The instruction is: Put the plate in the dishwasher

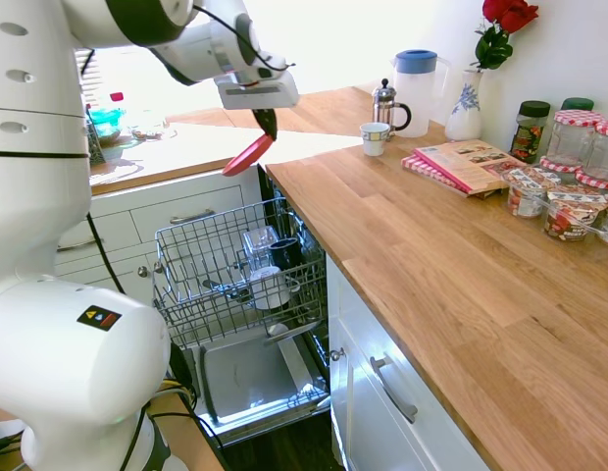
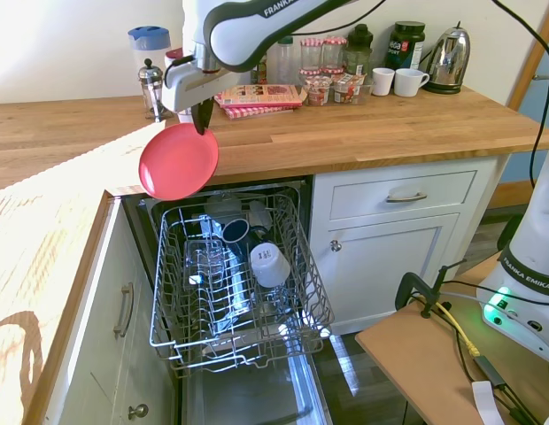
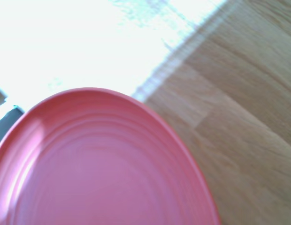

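My gripper is going to set the coral-red plate down upright in the wire rack's open space [image 1: 207, 275] next to the white cup. The plate hangs tilted above the worktop's corner.
The coral-red plate [image 2: 178, 161] hangs by its upper rim from my gripper [image 2: 204, 122], which is shut on it. It is held in the air, tilted, above the worktop's corner and just behind the pulled-out wire rack. From the other side the plate [image 1: 248, 155] shows nearly edge-on under the gripper [image 1: 268, 126]. In the wrist view the plate [image 3: 98, 164] fills the lower left, with wooden worktop beyond. The dishwasher [image 2: 230, 274] stands open below, its grey rack [image 1: 235, 270] rolled out over the lowered door [image 1: 250, 378].
A white cup [image 2: 271, 264], a dark mug [image 2: 235, 230] and glasses sit in the rack. On the worktop stand a French press [image 1: 386, 106], a jug [image 1: 418, 90], a small cup [image 1: 375, 138], a book [image 1: 466, 163], jars [image 1: 579, 137] and a kettle [image 2: 447, 58].
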### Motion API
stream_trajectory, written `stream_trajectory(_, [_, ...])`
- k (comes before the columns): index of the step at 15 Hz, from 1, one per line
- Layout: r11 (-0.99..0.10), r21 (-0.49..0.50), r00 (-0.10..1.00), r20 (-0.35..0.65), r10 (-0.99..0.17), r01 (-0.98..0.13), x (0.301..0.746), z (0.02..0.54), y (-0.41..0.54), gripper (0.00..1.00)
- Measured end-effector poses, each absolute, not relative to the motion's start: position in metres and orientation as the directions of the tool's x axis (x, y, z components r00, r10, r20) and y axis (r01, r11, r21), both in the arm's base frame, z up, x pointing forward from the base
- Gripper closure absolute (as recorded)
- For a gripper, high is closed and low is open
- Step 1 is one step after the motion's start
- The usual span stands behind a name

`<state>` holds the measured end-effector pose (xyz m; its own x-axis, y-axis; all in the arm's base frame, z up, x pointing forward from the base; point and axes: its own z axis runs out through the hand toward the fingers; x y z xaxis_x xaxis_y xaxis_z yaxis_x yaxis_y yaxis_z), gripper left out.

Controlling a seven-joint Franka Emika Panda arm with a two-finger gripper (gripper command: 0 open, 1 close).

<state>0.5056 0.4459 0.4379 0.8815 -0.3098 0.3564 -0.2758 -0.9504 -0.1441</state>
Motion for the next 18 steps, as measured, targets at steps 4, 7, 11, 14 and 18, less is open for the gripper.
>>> stream_trajectory(4, [-0.982,0.002,0.798,0.582,-0.154,-0.191,0.382,0.423,0.52,1.0])
stream_trajectory(7, [-0.973,0.146,0.711,0.702,-0.025,-0.178,0.351,0.358,0.536,1.0])
stream_trajectory(11, [-0.913,0.369,0.619,0.762,0.189,-0.175,0.319,0.25,0.551,1.0])
stream_trajectory(14, [-0.876,0.459,0.618,0.734,0.281,-0.147,0.291,0.207,0.57,1.0])
stream_trajectory(18, [-0.853,0.512,0.668,0.669,0.326,-0.097,0.278,0.168,0.581,1.0])
